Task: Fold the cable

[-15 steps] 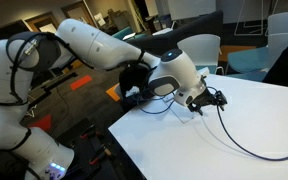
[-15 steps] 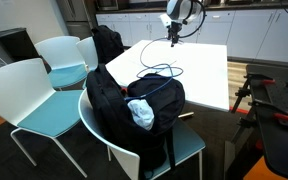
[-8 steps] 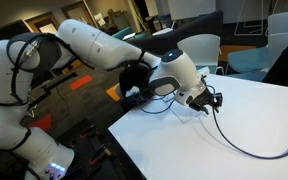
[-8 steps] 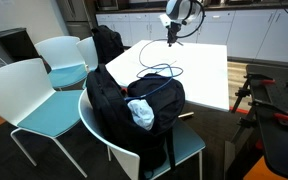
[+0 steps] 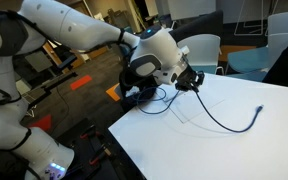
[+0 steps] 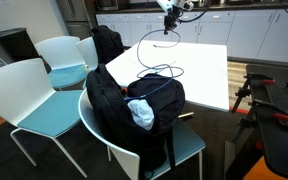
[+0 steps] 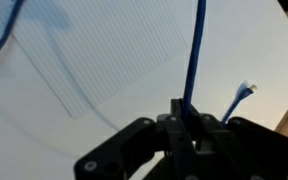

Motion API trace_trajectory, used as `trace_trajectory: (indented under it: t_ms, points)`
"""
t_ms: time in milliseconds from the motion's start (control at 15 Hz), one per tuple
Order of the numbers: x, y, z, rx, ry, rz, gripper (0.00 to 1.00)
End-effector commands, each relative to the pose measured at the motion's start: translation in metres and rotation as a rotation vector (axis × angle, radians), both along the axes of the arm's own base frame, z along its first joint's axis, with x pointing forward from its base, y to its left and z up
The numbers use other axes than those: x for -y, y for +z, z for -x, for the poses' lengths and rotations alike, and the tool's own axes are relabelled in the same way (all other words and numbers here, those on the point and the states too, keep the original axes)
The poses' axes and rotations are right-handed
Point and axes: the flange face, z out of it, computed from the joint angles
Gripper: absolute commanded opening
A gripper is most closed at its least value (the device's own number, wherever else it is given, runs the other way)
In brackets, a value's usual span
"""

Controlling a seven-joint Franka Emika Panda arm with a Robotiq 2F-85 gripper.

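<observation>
My gripper has the cable. It will let go of it at the white table's edge [image 5: 144,97], against the bulky black backpack.
The cable [image 5: 219,122] is a thin dark cord, blue in the wrist view. My gripper [image 5: 191,84] is shut on it and holds it above the white table [image 5: 244,150]. From the jaws the cord hangs down, sags to the tabletop and ends in a small plug [image 5: 260,109]. The rest of it loops on the table toward the edge [image 5: 162,103]. In the wrist view the cable [image 7: 194,50] runs straight up from the shut gripper [image 7: 185,112], with the plug end [image 7: 247,89] to its right. My gripper [image 6: 171,14] is high over the table's far side, above the cable's loops [image 6: 160,71].
A clear flat sheet [image 7: 104,50] lies on the table under the gripper. A bulky black backpack [image 6: 124,100] sits on a chair at the table's edge, and a second black bag [image 6: 107,45] sits on another. Pale blue chairs [image 6: 24,100] stand around.
The jaws have shut on the cable. The arm has risen and drawn back, lifting the cord off the table and dragging its plug end inward.
</observation>
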Motion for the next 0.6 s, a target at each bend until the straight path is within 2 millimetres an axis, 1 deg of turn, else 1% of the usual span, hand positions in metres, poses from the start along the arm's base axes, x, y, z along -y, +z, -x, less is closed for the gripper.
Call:
trace_trajectory:
  t_ms: [0,133,267,333,467,533]
  points:
    - [-0.063,0.039,0.016,0.015,0.205,-0.020,0.02]
    - [-0.098,0.050,0.012,0.032,0.320,-0.021,0.02]
    - [-0.137,0.056,0.008,0.052,0.434,-0.031,0.02]
    - [-0.159,0.058,0.007,0.057,0.493,-0.023,0.02]
    - [-0.196,0.058,0.008,0.055,0.613,-0.035,0.02]
    - [-0.211,0.056,0.008,0.049,0.669,-0.042,0.02]
